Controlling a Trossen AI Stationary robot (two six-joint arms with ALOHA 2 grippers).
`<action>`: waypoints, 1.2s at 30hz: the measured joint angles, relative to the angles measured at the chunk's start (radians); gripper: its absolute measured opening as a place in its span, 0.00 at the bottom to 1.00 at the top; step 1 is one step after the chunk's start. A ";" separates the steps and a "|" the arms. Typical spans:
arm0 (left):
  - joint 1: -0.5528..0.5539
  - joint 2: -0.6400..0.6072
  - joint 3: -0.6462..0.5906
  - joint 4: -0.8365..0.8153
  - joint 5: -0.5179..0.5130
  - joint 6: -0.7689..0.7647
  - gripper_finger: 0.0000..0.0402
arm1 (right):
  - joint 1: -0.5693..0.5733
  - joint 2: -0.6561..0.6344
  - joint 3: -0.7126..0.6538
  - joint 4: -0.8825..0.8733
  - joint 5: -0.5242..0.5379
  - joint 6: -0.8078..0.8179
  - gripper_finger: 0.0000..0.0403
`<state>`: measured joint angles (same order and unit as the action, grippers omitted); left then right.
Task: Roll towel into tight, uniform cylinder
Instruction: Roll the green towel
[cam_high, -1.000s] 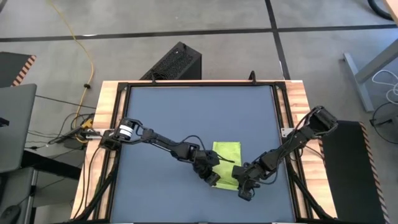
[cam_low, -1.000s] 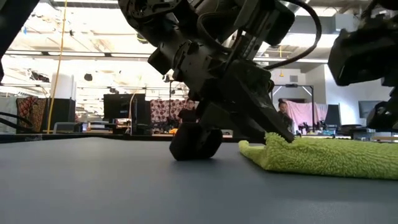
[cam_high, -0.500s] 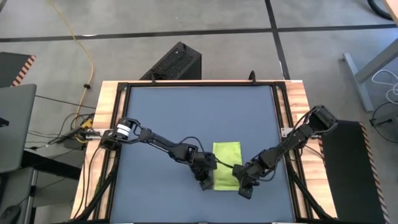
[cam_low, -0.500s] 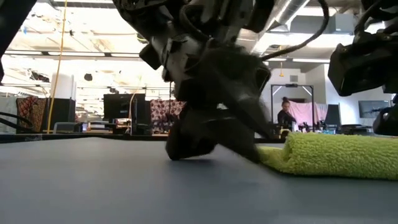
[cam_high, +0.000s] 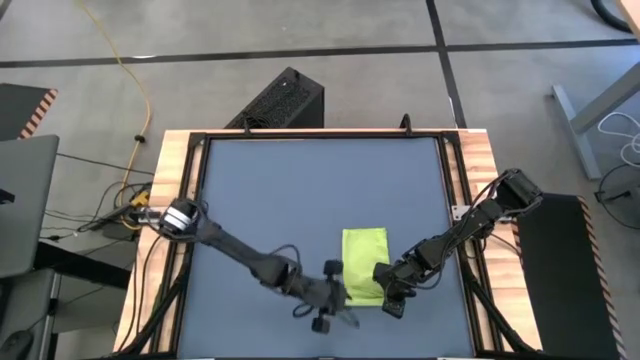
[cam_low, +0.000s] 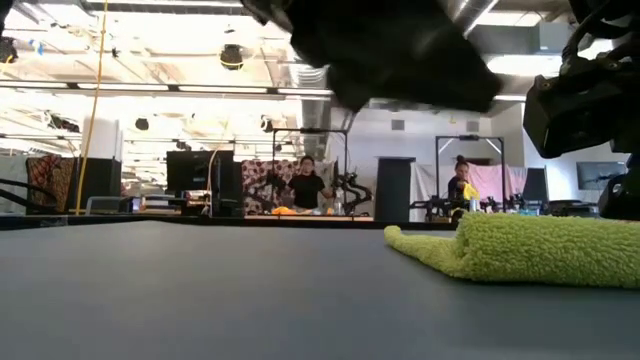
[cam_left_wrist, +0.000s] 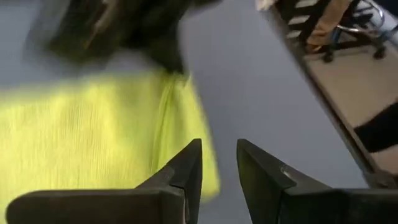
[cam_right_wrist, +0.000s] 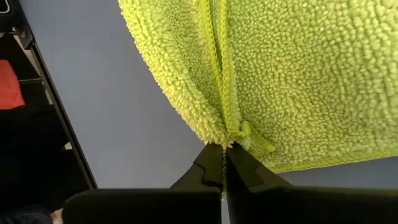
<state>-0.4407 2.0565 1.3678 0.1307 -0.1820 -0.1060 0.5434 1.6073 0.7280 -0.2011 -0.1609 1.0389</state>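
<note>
Next, I pinch the fold's loose end (cam_left_wrist: 210, 176) with my left gripper before I roll the towel evenly, because my right gripper pinches just one end of the towel's fold.
The lime towel (cam_high: 363, 262) lies folded on the dark blue-grey mat (cam_high: 290, 190), right of the middle and toward the near edge. In the low view the towel (cam_low: 530, 248) has a raised fold at its end, with a thin flap on the mat. My left gripper (cam_high: 335, 305) hovers open and empty just off the towel's near left corner; its wrist view shows the towel (cam_left_wrist: 93, 137) beyond the fingers. My right gripper (cam_high: 388, 290) is shut on the towel's near right edge. My right gripper pinches the towel's hemmed edge (cam_right_wrist: 227, 134) between its two fingertips (cam_right_wrist: 211, 158), where two seamed layers meet. The fingers come low, from the table's right. The towel lies on the mat, bunched a little at the pinch.
The mat fills the table inside a black frame with wooden side rails (cam_high: 170, 180). Open mat lies left of and beyond the towel. A black box (cam_high: 280, 100) stands past the far edge. People (cam_low: 305, 185) stand far off in the room.
My left gripper has left the towel's near left corner, gone up and toward the table's near edge, and now hangs clear of the mat. The towel's near left end was pushed up into a raised fold and stays so. My right gripper has stayed shut on the towel.
</note>
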 joint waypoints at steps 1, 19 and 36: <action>-0.018 0.009 0.001 0.019 -0.024 0.071 0.22 | 0.000 0.000 0.000 0.000 -0.001 0.000 0.04; -0.024 0.107 0.026 0.016 -0.067 0.120 0.42 | -0.003 0.001 -0.001 0.018 -0.004 0.011 0.04; -0.010 0.184 0.028 0.053 -0.055 -0.017 0.50 | -0.002 0.001 0.000 0.019 -0.004 0.023 0.04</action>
<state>-0.4508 2.2410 1.3956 0.1836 -0.2370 -0.1231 0.5411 1.6081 0.7277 -0.1824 -0.1646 1.0624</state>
